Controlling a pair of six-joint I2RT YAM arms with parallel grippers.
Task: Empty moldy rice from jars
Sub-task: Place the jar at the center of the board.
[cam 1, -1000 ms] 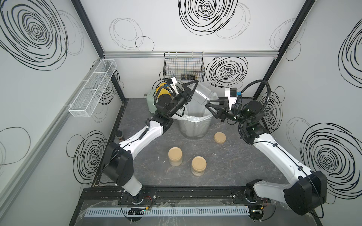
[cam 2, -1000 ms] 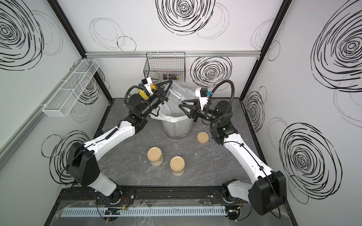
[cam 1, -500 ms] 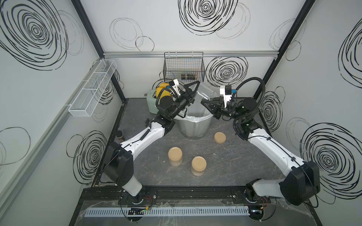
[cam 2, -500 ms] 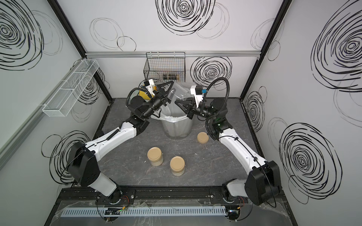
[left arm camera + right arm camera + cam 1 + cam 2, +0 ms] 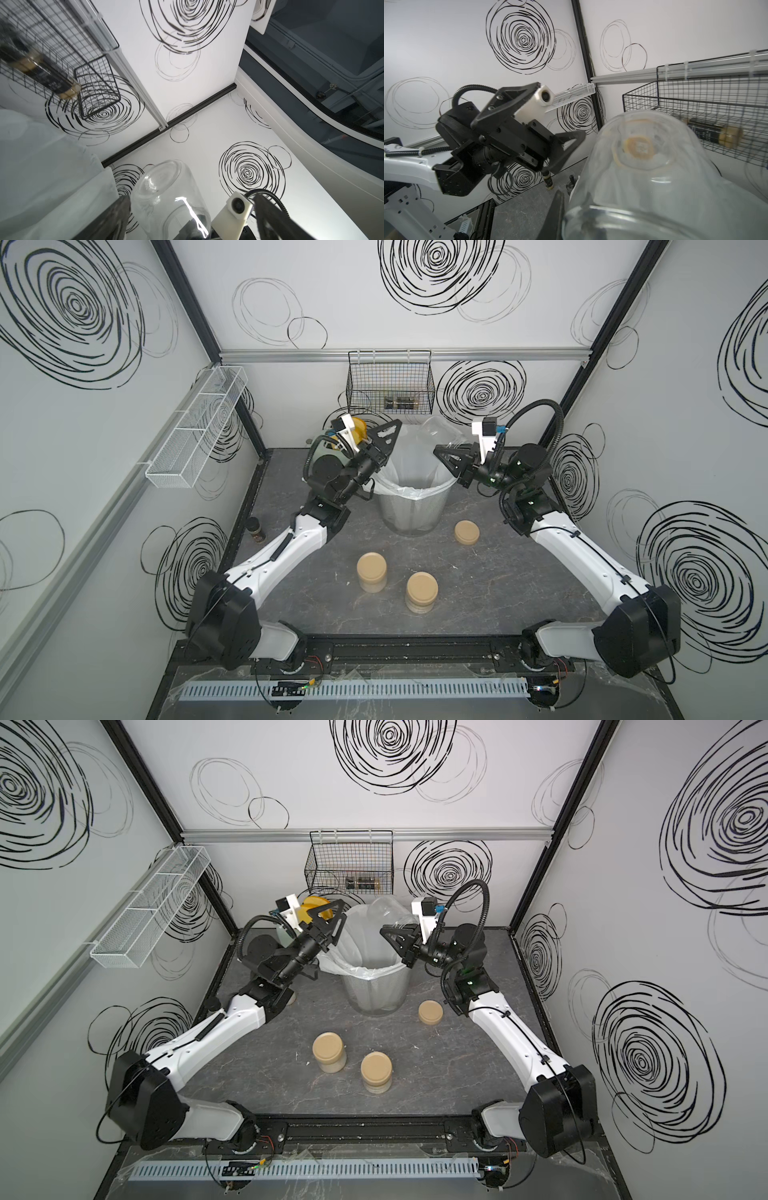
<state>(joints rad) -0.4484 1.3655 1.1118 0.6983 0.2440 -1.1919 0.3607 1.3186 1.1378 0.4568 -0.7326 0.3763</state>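
Observation:
Next, I set the empty clear jar down with my right gripper on the table (image 5: 469, 494) next to the mesh bin, behind the loose tan lid.
In both top views my right gripper (image 5: 446, 460) (image 5: 392, 938) is shut on the neck of a clear jar (image 5: 434, 433) (image 5: 384, 911). The jar has no lid, looks empty and is tipped base-up over the lined mesh bin (image 5: 411, 514). It fills the right wrist view as a glass jar (image 5: 654, 166). My left gripper (image 5: 388, 443) stands open at the bin's left rim, apart from the jar. Two more jars (image 5: 372, 572) (image 5: 422, 593) stand upright with tan lids near the front, and pale moldy rice (image 5: 420, 605) shows through their walls. A loose tan lid (image 5: 466, 532) lies right of the bin.
A black wire basket (image 5: 390, 385) holding a dark bottle hangs on the back wall above the bin. A white mesh shelf (image 5: 195, 435) hangs on the left wall. A small dark shaker (image 5: 256, 529) stands at the table's left edge. A pale green toaster with yellow slices in it sits behind my left gripper.
The right gripper moved level at the jar over the bin and shut on its neck. The left gripper, which was at the jar, now stands open a little to the left.

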